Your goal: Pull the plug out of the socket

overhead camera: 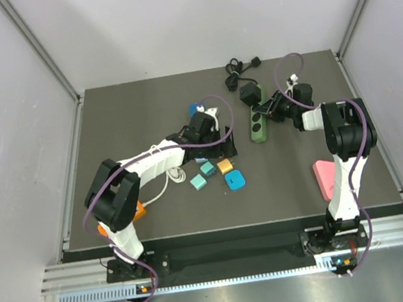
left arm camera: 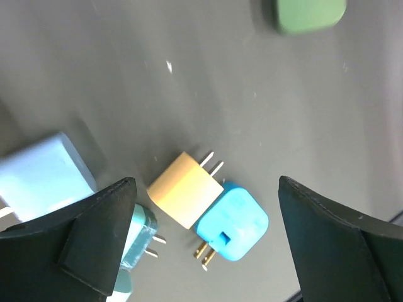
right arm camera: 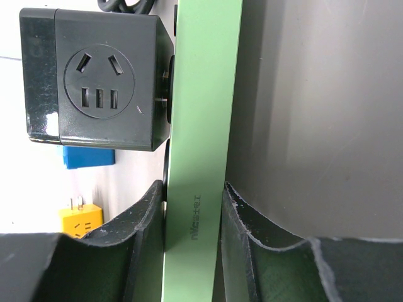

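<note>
My right gripper is holding the green power strip. Meanwhile, my left gripper will next go to the black cube plug's opposite sides point(overhead camera: 251, 95) and close there.
The green power strip point(overhead camera: 258, 126) lies at the back middle of the table. A black cube plug point(overhead camera: 251, 95) sits in its far outlet. In the right wrist view the cube point(right arm camera: 94, 82) is pressed against the strip's point(right arm camera: 203, 126) face. My right gripper point(overhead camera: 271, 109) is shut on the strip's outlet face and underside, just below the cube; it also shows in the right wrist view point(right arm camera: 194, 207). My left gripper point(overhead camera: 202, 128) is open and empty, hovering over loose small plugs left of the strip; it also shows in the left wrist view point(left arm camera: 204, 214).
Under the left gripper lie a yellow plug point(left arm camera: 186, 189), a blue plug point(left arm camera: 232, 220), a teal plug point(left arm camera: 141, 236) and a pale blue block point(left arm camera: 44, 176). A pink object point(overhead camera: 327, 178) lies front right, an orange one point(overhead camera: 139, 212) front left. A black cable point(overhead camera: 239, 70) coils at the back.
</note>
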### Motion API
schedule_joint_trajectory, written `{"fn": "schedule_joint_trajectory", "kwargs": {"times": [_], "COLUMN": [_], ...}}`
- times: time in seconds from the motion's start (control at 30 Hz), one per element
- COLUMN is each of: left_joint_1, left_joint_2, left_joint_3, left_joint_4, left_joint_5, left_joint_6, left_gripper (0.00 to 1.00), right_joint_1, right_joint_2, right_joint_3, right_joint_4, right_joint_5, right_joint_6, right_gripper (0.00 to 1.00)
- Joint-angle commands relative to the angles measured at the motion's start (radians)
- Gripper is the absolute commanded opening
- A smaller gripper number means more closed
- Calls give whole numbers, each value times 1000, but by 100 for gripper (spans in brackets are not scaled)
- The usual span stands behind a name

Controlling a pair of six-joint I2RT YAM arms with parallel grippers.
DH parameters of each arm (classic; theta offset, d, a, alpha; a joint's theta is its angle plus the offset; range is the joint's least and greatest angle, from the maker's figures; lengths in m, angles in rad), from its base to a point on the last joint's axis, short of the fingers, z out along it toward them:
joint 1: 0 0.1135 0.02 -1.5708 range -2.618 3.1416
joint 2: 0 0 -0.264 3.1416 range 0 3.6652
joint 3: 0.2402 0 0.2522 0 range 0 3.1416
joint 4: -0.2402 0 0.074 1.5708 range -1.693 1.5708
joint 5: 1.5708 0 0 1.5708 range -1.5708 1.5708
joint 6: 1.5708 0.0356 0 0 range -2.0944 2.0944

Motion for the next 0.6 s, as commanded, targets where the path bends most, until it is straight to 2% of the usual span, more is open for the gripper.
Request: {"fn": "schedule_joint_trajectory", "kwargs": {"times": [0.0,0.23,0.37,0.5,0.57], "left_joint_1": [8,29,48,51,52], "left_joint_2": [-28,171,330,435,497], "left_joint_3": [96,473,587,644,676], "left_joint_4": [18,107,285,437,463], "left_joint_5": [-54,-83,-108,-118,-114], "left_joint_6": [67,108,83,146,172], "left_gripper": [98,97,95,98,98], "right_joint_1": [-13,-12,-12,-12,-13], "right_joint_2": [17,22,23,25,28], "right_joint_3": [1,2,2,2,2], "right_joint_4": [44,59,62,70,74], "right_joint_5": [29,9,0,-11,-14], "right_joint_6": [-42,-40,-40,-33,-33], "right_gripper": [0,0,0,0,0]}}
